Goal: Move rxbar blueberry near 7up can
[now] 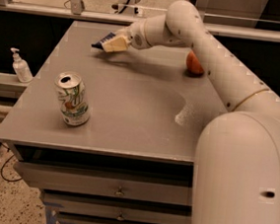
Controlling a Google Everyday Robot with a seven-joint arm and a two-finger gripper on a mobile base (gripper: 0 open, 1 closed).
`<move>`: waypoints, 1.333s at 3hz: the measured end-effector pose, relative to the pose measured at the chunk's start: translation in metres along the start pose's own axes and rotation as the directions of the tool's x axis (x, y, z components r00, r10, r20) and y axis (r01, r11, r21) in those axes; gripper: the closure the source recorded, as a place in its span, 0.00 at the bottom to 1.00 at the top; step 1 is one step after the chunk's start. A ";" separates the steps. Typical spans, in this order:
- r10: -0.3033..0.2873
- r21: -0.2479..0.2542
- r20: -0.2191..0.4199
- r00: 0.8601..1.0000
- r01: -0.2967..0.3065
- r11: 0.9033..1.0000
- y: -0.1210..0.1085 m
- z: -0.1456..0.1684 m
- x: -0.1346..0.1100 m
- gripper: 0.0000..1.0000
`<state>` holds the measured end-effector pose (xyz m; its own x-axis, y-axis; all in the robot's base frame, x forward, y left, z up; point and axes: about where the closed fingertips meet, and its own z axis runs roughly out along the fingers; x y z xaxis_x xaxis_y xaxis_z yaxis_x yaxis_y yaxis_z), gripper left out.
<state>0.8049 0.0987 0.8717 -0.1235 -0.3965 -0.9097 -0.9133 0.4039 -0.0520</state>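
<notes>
Next, my gripper sets the rxbar blueberry down next to the 7up can (97, 116), on the side of the can away from the white pump bottle.
The rxbar blueberry (101, 41), a dark navy flat wrapper, sticks out to the left from between my gripper's cream fingertips. My gripper (112, 43) is shut on it at the far left part of the grey table (140, 114), just above the surface. The 7up can (73, 100), white and green with red-orange marks and an open silver top, stands upright near the table's front left corner, well apart from the bar and closer to the camera.
An orange fruit (194, 64) lies at the far right of the table, partly behind my arm. A white pump bottle (19, 66) stands on a lower shelf left of the table. Drawers sit under the tabletop.
</notes>
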 end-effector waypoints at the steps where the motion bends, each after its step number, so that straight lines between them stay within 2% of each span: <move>1: -0.041 -0.082 -0.030 0.999 0.039 0.996 0.034 -0.042 0.016 1.00; 2: -0.110 -0.187 -0.024 0.994 0.104 0.977 0.070 -0.079 0.031 1.00; 3: -0.209 -0.321 0.005 0.978 0.199 0.926 0.111 -0.102 0.039 1.00; 4: -0.281 -0.436 0.049 0.959 0.273 0.857 0.143 -0.119 0.045 1.00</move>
<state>0.6227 0.0403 0.8723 0.1570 -0.4528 -0.8777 -0.9860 -0.1219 -0.1134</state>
